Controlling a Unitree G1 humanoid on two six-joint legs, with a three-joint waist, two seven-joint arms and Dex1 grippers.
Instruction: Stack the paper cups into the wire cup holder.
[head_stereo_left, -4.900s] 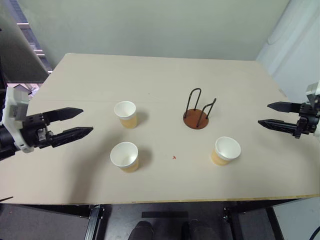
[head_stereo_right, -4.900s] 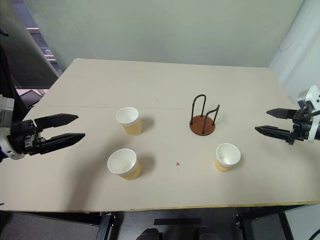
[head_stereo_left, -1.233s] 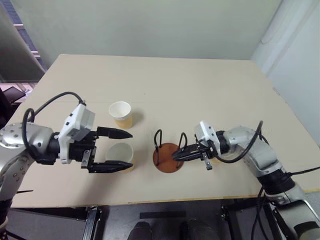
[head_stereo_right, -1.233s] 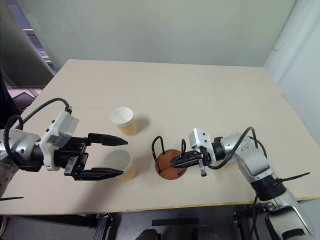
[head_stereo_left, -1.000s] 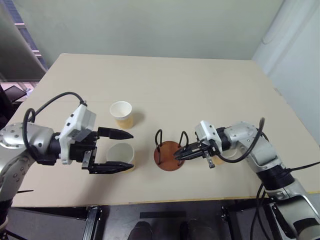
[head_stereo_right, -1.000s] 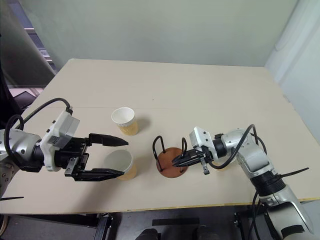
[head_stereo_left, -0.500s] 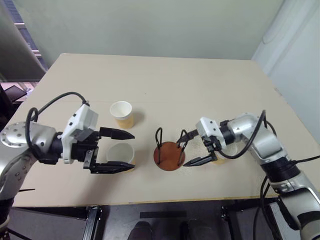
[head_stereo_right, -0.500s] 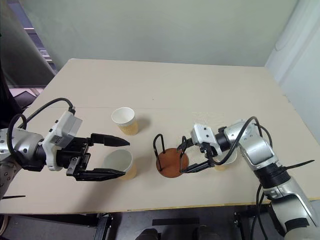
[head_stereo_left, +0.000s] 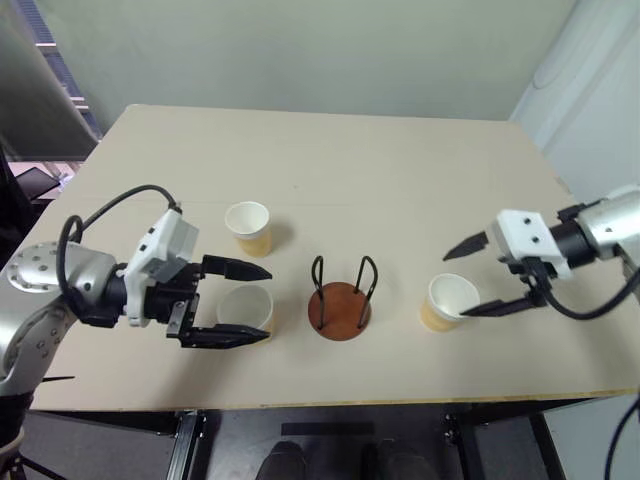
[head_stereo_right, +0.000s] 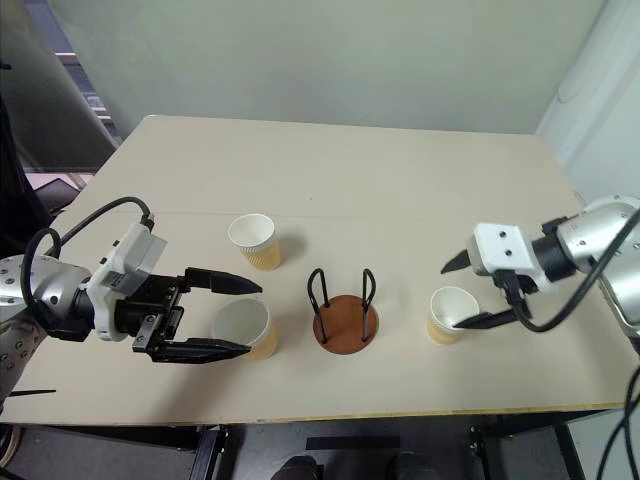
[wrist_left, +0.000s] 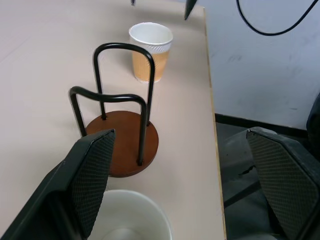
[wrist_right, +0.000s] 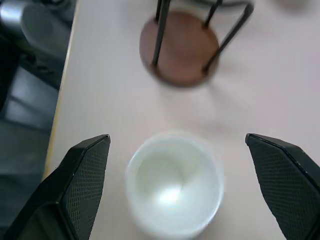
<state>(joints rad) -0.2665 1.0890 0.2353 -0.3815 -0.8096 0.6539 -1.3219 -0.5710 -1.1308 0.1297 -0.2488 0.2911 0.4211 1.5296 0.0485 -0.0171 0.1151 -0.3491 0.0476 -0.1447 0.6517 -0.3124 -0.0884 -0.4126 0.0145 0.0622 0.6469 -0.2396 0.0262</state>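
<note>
My left gripper's open fingers are not yet around the far rim (head_stereo_left: 244, 286) (wrist_left: 94, 225) of the paper cup, on the side facing the cup farther back, and need to move there before they close on it.
The wire cup holder (head_stereo_left: 339, 307) stands empty on its brown disc near the table's front middle. One paper cup (head_stereo_left: 448, 303) stands upright to its right, and my right gripper (head_stereo_left: 455, 284) is open with a finger on either side of the cup's rim. The right wrist view looks down into that cup (wrist_right: 174, 182) between the two fingers (wrist_right: 86, 187). A second cup (head_stereo_left: 244, 312) stands left of the holder, between the spread fingers of my open left gripper (head_stereo_left: 266, 304). The third cup (head_stereo_left: 248, 227) stands alone farther back on the left.
The beige table (head_stereo_left: 400, 160) is bare behind the holder. Its front edge (head_stereo_left: 330, 402) runs close to the two near cups and the holder. In the left wrist view the holder (wrist_left: 120, 142) stands just past the cup rim (wrist_left: 131, 220).
My right gripper has opened, let go of the holder's wire and swung right to the right-hand cup. The holder stays where it was. The left gripper has not moved.
</note>
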